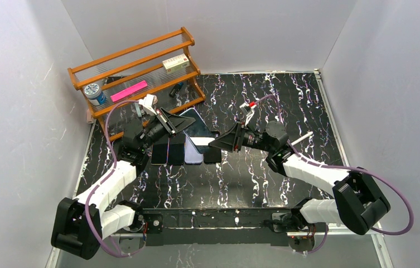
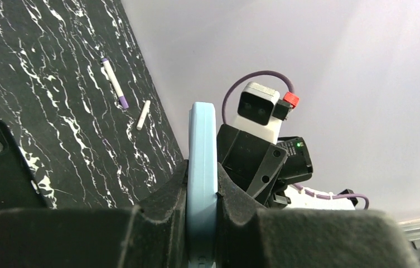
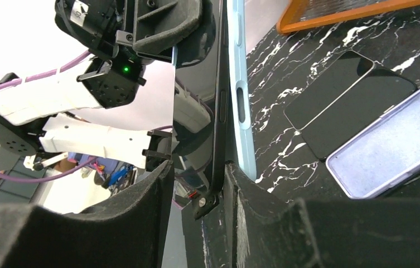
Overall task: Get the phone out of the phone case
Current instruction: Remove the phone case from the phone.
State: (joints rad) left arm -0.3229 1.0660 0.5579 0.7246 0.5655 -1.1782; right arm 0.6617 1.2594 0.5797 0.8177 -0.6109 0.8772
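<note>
The case's near end gapes from the phone while my left gripper pinches the case near its far end, so I should take hold of the case nearer that loose end (image 1: 195,146).
The phone (image 1: 199,132), black glass in a light-blue case, is held up off the table at mid-left. My left gripper (image 1: 169,121) is shut on the case's far end. In the left wrist view the case's blue edge (image 2: 202,151) is pinched between the fingers of that gripper (image 2: 202,181). My right gripper (image 1: 215,143) is at the phone's near corner. In the right wrist view its jaws (image 3: 196,170) stand open around the phone's black edge (image 3: 219,111). That edge rests against the right finger (image 3: 246,195), with the blue case edge (image 3: 240,84) just beyond.
Two black phones (image 1: 168,153), an empty lilac case (image 1: 193,154) and another black slab (image 1: 212,154) lie on the table under the held phone. A wooden rack (image 1: 135,72) with small items stands at the back left. A white stick (image 1: 302,138) lies to the right.
</note>
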